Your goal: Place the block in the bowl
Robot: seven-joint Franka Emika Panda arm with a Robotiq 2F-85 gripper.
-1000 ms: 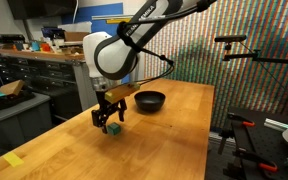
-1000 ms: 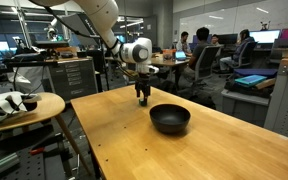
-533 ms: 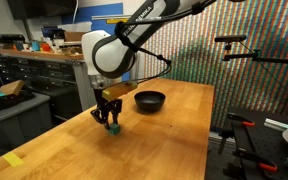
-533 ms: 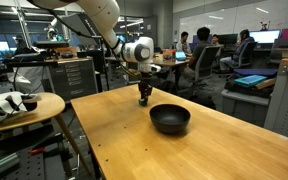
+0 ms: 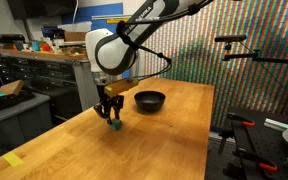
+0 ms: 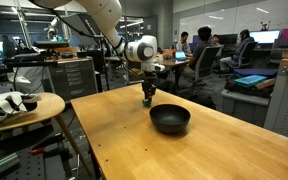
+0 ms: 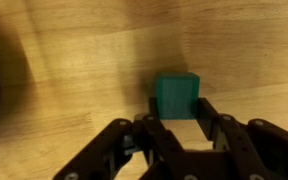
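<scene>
My gripper needs to release the block near the middle of the black bowl's bottom (image 5: 149,99). The block is now at or barely off the tabletop.
The block (image 7: 176,96), a small green cube, sits between my two black fingertips in the wrist view, and my gripper (image 7: 177,103) is shut on it. In both exterior views the gripper (image 5: 112,118) (image 6: 149,98) points straight down just above the wooden table (image 5: 154,140). The block (image 5: 114,125) shows as a green speck at the fingertips, at or barely off the tabletop. The round, glossy black bowl (image 5: 150,100) (image 6: 170,119) stands on the table a short way from the gripper, apart from it.
A yellow patch of tape (image 5: 14,159) lies near the table's corner. A round side table (image 6: 24,105) carrying white items stands beside the main table. Cluttered workbenches (image 5: 34,55) and seated people (image 6: 199,50) fill the background.
The jaws have closed on the green block. The gripper with the block has shifted slightly towards the bowl and risen a little. The bowl has not moved.
</scene>
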